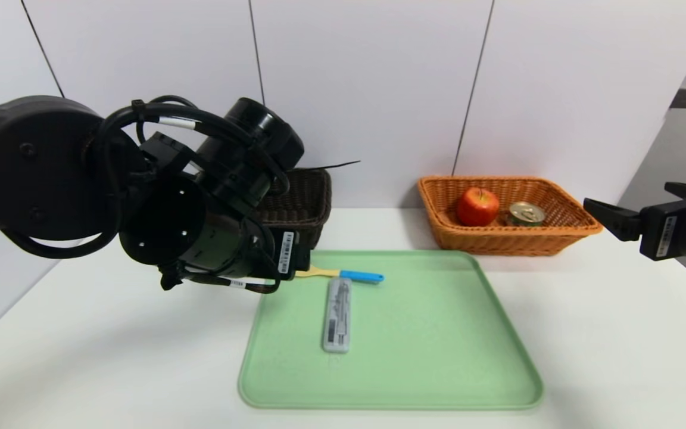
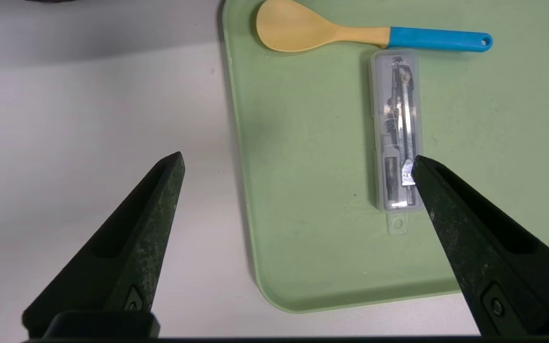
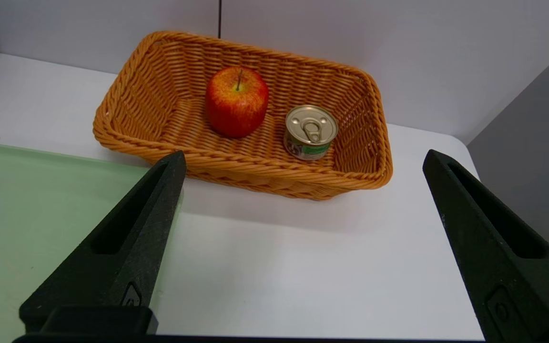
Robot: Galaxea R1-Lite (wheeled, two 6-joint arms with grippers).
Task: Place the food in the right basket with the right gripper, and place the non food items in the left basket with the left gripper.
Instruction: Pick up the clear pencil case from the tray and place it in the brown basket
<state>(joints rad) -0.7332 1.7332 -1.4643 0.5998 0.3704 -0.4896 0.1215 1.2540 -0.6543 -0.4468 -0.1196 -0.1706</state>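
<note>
The robot's left gripper needs to next move to the grey oblong case on the green tray and close around the case's middle (image 1: 338,314) (image 2: 398,131).
A grey oblong case (image 1: 338,314) (image 2: 395,128) and a spoon with yellow head and blue handle (image 1: 349,274) (image 2: 350,35) lie on the green tray (image 1: 438,357) (image 2: 303,214). My left gripper (image 2: 297,159) hangs open and empty above the tray's left edge, apart from both. The dark brown left basket (image 1: 301,202) stands behind my left arm, mostly hidden. A red apple (image 1: 477,206) (image 3: 236,101) and a tin (image 1: 526,213) (image 3: 310,132) sit in the orange right basket (image 1: 507,241) (image 3: 274,174). My right gripper (image 1: 626,194) (image 3: 304,155) hovers open and empty, right of that basket.
The white table (image 1: 587,333) runs around the tray, with bare surface between the tray and the orange basket. White wall panels (image 1: 379,89) close off the back. My left arm hides the table's far left part in the head view.
</note>
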